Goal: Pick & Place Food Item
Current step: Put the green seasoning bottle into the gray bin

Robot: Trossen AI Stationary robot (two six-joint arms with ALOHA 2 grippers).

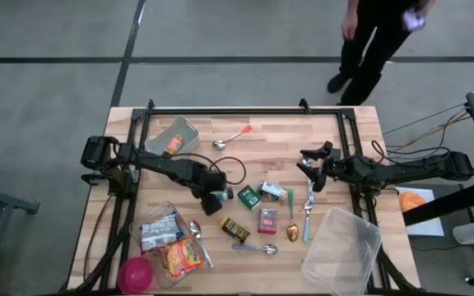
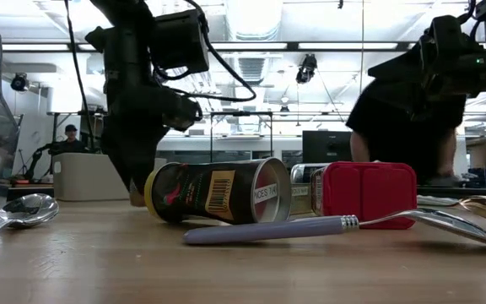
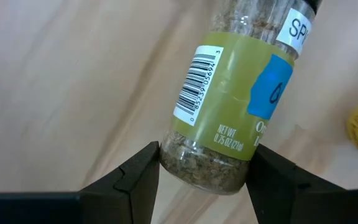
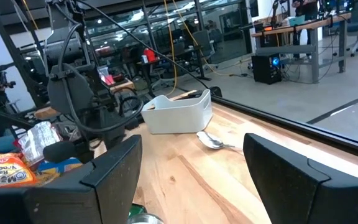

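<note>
Next, I put the spice jar down and take it around the green label (image 3: 236,90), nearer its cap, because my left gripper pinches only the jar's bottom end.
A clear spice jar (image 3: 229,106) of dried herbs, with a green label and a blue patch, shows against the wooden tabletop in the left wrist view. My left gripper (image 1: 212,201) is near the table's middle, pointing down and shut on the jar (image 1: 224,197). In the low view it (image 2: 133,187) comes down behind a dark can. My right gripper (image 1: 309,171) stays open at the right, level above the table, with nothing between its fingers (image 4: 110,168). My left gripper pinches the spice jar's bottom end (image 3: 204,169) between its two fingers (image 3: 143,171), one on each side of the round wall. The fingers come from above and lie across the jar. The jar lies about level, its cap end away from the fingers. I cannot tell whether it rests on the table.
Close by are a dark can on its side (image 2: 218,192), a red box (image 2: 364,194), a purple-handled spoon (image 2: 310,226) and a green packet (image 1: 248,196). There are also a white bin (image 1: 175,136) at the far left, snack bags (image 1: 179,255), a pink bowl (image 1: 136,274), and a clear tub (image 1: 341,251). A person (image 1: 377,41) stands beyond the far edge.
</note>
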